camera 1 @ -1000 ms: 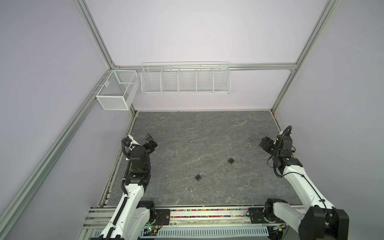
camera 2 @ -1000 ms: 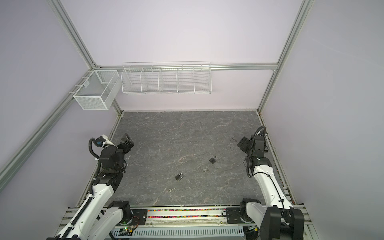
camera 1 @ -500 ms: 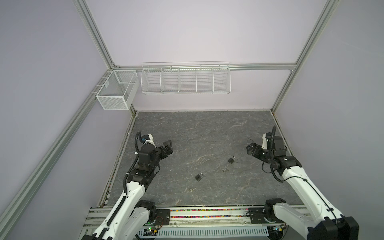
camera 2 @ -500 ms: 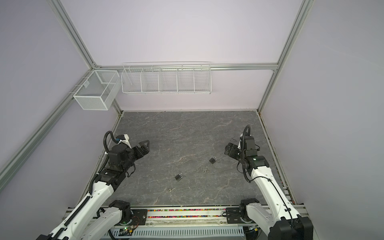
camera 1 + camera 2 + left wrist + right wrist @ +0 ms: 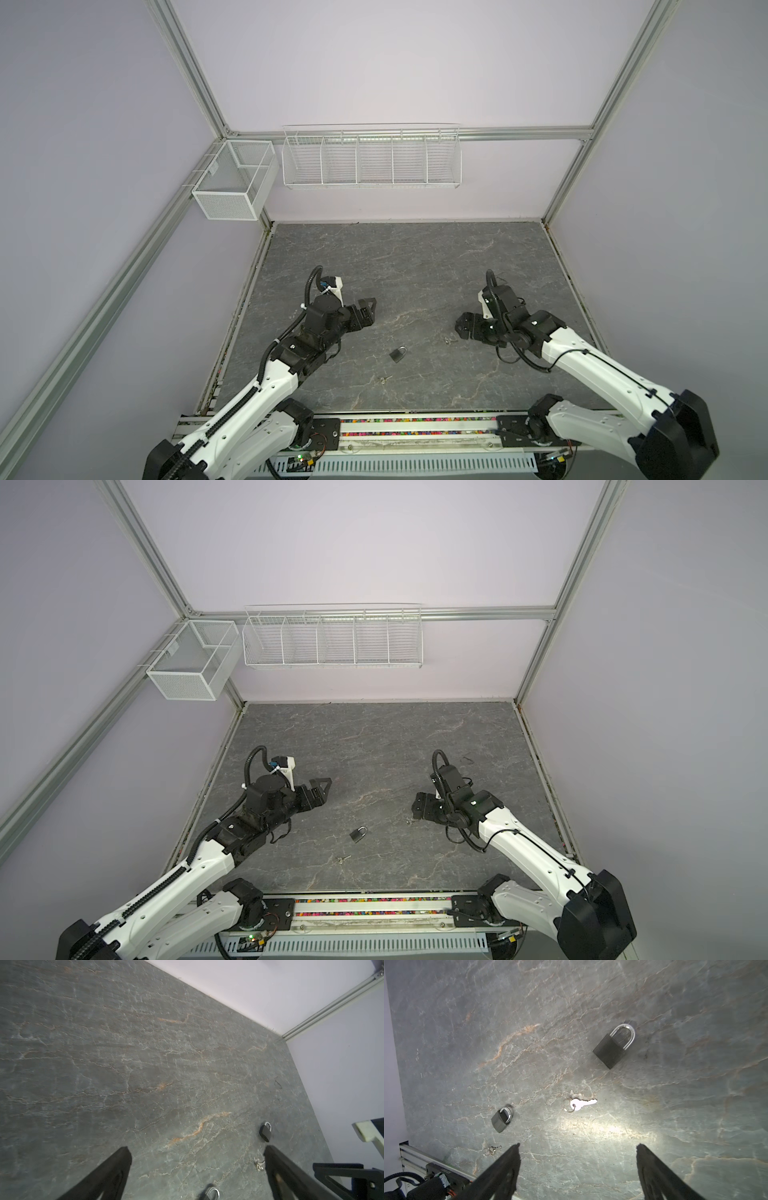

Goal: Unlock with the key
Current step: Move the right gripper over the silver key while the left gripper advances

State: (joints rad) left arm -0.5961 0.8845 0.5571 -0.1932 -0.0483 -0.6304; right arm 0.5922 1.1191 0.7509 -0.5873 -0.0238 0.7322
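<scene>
I will move my right gripper next to the silver key lying between the two padlocks and close it on the key's head (image 5: 447, 340) (image 5: 574, 1105) beside its ring.
Two dark padlocks with silver shackles lie flat on the grey stone table (image 5: 415, 257). One padlock (image 5: 398, 354) (image 5: 358, 834) lies mid-table, with a small key on a ring (image 5: 384, 379) (image 5: 343, 858) just in front of it. The right wrist view shows the larger-looking padlock (image 5: 613, 1047) and a bright silver key (image 5: 580, 1104) close ahead of my open right gripper (image 5: 578, 1144) (image 5: 459, 328). In both top views that gripper covers this padlock. My left gripper (image 5: 371, 311) (image 5: 196, 1148) hovers open and empty, left of the mid-table padlock (image 5: 212, 1193).
Two white wire baskets hang on the walls: a long divided one (image 5: 371, 156) at the back and a boxy one (image 5: 235, 185) on the left. An aluminium rail (image 5: 415, 428) runs along the table's front edge.
Both arms have swung in from the table's sides toward the middle. The right gripper now hangs over the padlock on the right. Both grippers stayed open.
</scene>
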